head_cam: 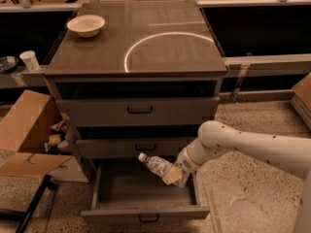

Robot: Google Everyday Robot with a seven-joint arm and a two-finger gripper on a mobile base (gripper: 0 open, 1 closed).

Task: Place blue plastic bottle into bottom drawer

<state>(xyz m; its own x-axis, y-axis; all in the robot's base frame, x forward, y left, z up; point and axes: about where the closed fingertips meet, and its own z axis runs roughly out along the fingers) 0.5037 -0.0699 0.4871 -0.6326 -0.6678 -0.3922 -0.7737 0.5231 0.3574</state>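
Note:
My gripper is going to release the plastic bottle, still held tilted above the drawer's floor, on the bottom drawer's inside (158, 178) near the middle, toward my arm's side.
The plastic bottle (156, 164) is a small clear bottle with a white cap, held tilted with the cap up and to the left. My gripper (174, 175) is shut on the bottle's lower end, at the end of my white arm coming in from the right. It hangs over the right part of the bottom drawer (141, 191), which is pulled open, a wide shallow grey tray with a dark handle on its front. The bottle is above the drawer's floor, not touching it.
Two grey drawers (138, 110) above are pulled slightly out. A white bowl (86, 24) sits on the cabinet top at the back left. An open cardboard box (29, 135) stands on the floor to the left. A white cup (30, 60) is further left.

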